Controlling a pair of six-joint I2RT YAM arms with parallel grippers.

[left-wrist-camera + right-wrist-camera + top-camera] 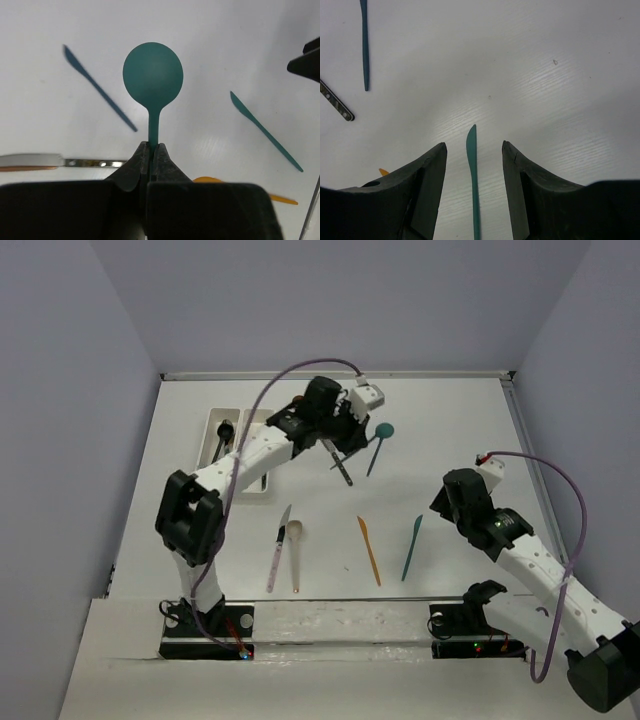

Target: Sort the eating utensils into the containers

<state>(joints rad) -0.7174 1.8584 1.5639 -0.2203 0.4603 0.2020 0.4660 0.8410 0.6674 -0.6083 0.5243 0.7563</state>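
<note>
My left gripper is going to release the teal spoon in the white tray point(225, 453), the one that has the black spoon in it.
My left gripper point(151, 145) is shut on the handle of a teal spoon point(153, 75) and holds it above the table, bowl outward; in the top view point(385, 430) it is right of the trays. A dark teal knife point(100, 90) and a silver knife point(95, 163) lie below it. Two white trays point(218, 418) stand side by side at the back left, partly hidden by the left arm; a black spoon point(225, 430) lies in the left one. My right gripper point(472, 145) is open, its fingers above and to the right of a teal knife point(474, 190) that lies on the table point(412, 548).
An orange knife point(370, 550), a beige spoon point(295, 536) and a pink-handled knife point(277, 550) lie in a row near the front. The silver knife point(343, 468) lies mid-table. Grey walls close in the back and both sides.
</note>
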